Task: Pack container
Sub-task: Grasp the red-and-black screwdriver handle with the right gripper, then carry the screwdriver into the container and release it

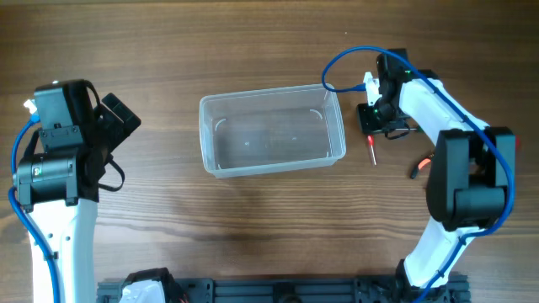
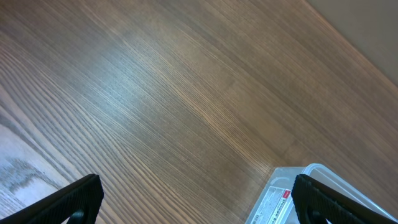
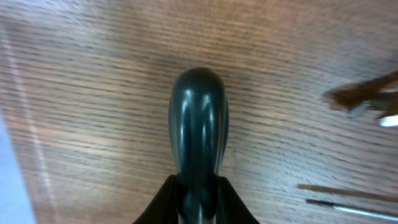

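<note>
I need to let go of the dark-handled tool with my right gripper near the middle of the clear plastic tub's bottom [image 1: 284,138].
The container [image 1: 271,133] is a clear plastic tub standing empty at the table's middle. Its corner with a label also shows in the left wrist view [image 2: 283,199]. My right gripper [image 1: 373,116] is just right of the tub's right end. It is shut on a tool with a dark rounded handle [image 3: 199,124], whose red end [image 1: 371,152] sticks out below the gripper in the overhead view. My left gripper [image 1: 118,118] is open and empty, well left of the tub, over bare wood.
A small red and black tool [image 1: 419,167] lies on the table to the right of the right gripper. A thin rod [image 3: 348,200] and a blurred brown object [image 3: 367,99] show at the right of the right wrist view.
</note>
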